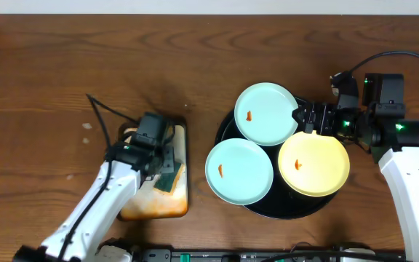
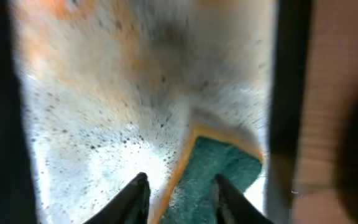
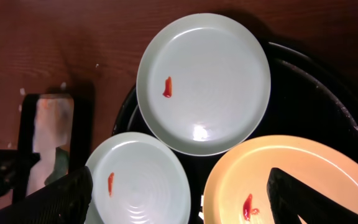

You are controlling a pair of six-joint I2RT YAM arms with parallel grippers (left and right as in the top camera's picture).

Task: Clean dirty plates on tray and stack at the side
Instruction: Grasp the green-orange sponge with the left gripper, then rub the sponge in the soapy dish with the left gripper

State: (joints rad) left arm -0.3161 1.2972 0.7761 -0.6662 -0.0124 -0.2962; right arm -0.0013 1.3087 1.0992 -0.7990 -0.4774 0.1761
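The green sponge lies at a slant under the robot's left gripper with its corner past one finger, so next the gripper opens wider, squares up to it and pinches its long sides (image 2: 179, 170).
Three dirty plates lie on the black tray (image 1: 286, 206): a light-blue plate (image 1: 266, 113) at the back, a second light-blue plate (image 1: 239, 171) at the front left, and a yellow plate (image 1: 313, 164) at the front right. Each carries a small orange-red smear. My right gripper (image 3: 182, 199) hangs open over the tray, by the right edge of the back blue plate (image 3: 135, 180) and the back edge of the yellow plate (image 3: 291, 174). My left gripper (image 2: 180, 194) is down in the soapy metal pan (image 1: 155, 207). Its fingers stand apart astride the edge of a green sponge (image 2: 213, 168), with a sliver of gap beside the left finger.
The pan (image 2: 104, 112) is rusty and speckled with foam, and its dark walls rise on both sides of my left gripper. A black cable (image 1: 104, 116) runs along my left arm. Another cable loops behind the right arm (image 1: 406, 62).
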